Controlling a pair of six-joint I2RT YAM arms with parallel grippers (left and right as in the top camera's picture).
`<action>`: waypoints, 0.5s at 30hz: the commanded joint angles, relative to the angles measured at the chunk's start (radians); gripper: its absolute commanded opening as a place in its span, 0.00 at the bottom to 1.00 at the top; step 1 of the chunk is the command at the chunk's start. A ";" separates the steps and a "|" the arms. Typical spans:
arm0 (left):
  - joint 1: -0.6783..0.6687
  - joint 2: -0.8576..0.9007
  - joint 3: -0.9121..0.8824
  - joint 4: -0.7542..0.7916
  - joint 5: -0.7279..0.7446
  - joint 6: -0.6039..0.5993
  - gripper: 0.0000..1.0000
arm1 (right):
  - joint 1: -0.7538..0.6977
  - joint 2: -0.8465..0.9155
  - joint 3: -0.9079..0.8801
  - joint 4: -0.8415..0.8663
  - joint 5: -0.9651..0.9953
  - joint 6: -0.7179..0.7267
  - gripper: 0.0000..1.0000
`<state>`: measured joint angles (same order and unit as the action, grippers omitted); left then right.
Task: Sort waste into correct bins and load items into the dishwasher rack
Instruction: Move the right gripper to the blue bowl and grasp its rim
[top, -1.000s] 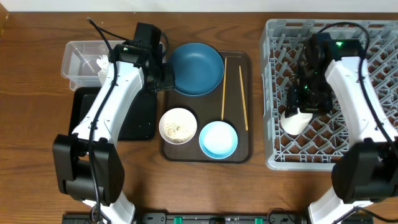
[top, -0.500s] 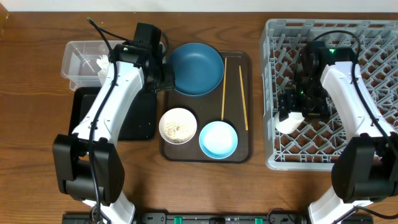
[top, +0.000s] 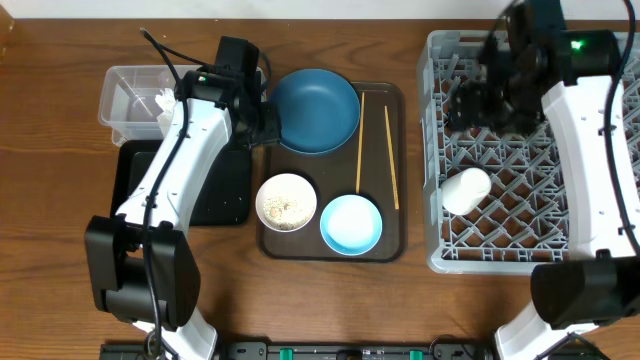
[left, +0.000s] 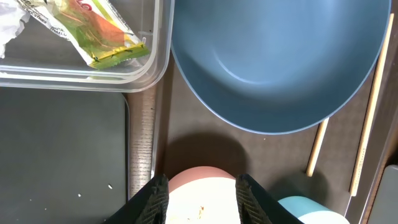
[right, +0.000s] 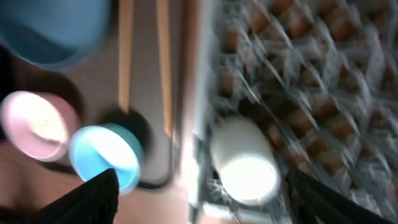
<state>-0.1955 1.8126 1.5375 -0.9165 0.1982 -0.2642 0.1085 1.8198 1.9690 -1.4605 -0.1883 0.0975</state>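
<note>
Next, I move my right gripper over to the dark-blue bowl and close it on the bowl's rim (top: 357, 118) (right: 106, 28) next to the chopsticks.
The small white cup (top: 466, 190) lies on its side in the grey dishwasher rack (top: 600, 60), near its front left corner, also seen as the cup (right: 245, 165). My right gripper (top: 478, 98) hangs open above the rack's back left, its jaws wide and empty in the blurred right wrist view (right: 200, 180). My left gripper (left: 202, 199) is open over the small white bowl (top: 286, 201) that holds rice grains, beside the dark-blue bowl (top: 318, 108). The light-blue bowl (top: 351, 223) and two chopsticks (top: 361, 140) lie on the brown tray. The clear tub (top: 125, 95) holds tissue (top: 165, 100) and a wrapper (left: 93, 31).
The brown serving tray (top: 395, 240) sits mid-table between the bins and the rack. The black tray (top: 215, 190) lies in front of the clear tub, partly under my left arm. The rack's pegs stand close under my right arm.
My right gripper has opened, let go of the white cup in the rack, then risen and moved toward the rack's back. The left arm has not moved.
</note>
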 joint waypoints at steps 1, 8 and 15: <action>0.000 -0.043 0.011 -0.007 -0.016 0.010 0.38 | 0.073 0.001 0.011 0.059 -0.074 0.021 0.80; 0.000 -0.184 0.011 -0.019 -0.017 0.010 0.39 | 0.210 0.045 -0.084 0.360 0.034 0.202 0.63; 0.000 -0.243 0.011 -0.095 -0.107 0.009 0.43 | 0.296 0.154 -0.164 0.609 0.130 0.316 0.56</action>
<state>-0.1955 1.5608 1.5379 -0.9924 0.1562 -0.2615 0.3744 1.9186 1.8256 -0.8753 -0.1184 0.3302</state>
